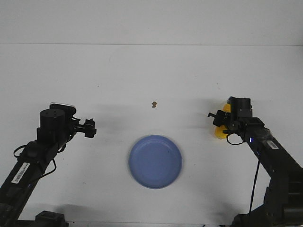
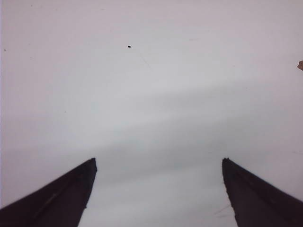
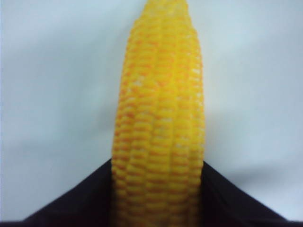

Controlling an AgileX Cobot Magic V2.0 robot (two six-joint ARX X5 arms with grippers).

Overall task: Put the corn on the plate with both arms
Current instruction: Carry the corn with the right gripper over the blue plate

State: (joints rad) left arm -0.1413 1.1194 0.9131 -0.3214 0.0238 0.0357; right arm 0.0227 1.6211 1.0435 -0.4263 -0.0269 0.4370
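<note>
Next, I set the yellow corn just beyond the middle of the blue-lavender plate (image 1: 161,153) with my right gripper. The corn is now held beside the plate.
The blue-lavender plate (image 1: 155,161) lies on the white table at the front centre, with nothing on it. My right gripper (image 1: 222,124) is to the right of the plate and a little beyond it, shut on the yellow corn (image 1: 219,131). In the right wrist view the corn (image 3: 161,118) fills the gap between the two black fingers (image 3: 85,198), which press against both its sides. My left gripper (image 1: 90,127) is to the left of the plate. Its fingers (image 2: 61,198) stand wide apart with only bare table between them.
A small brown speck (image 1: 154,104) lies on the table beyond the plate. It also shows at the edge of the left wrist view (image 2: 300,65). The far edge of the table (image 1: 151,45) runs across the back.
</note>
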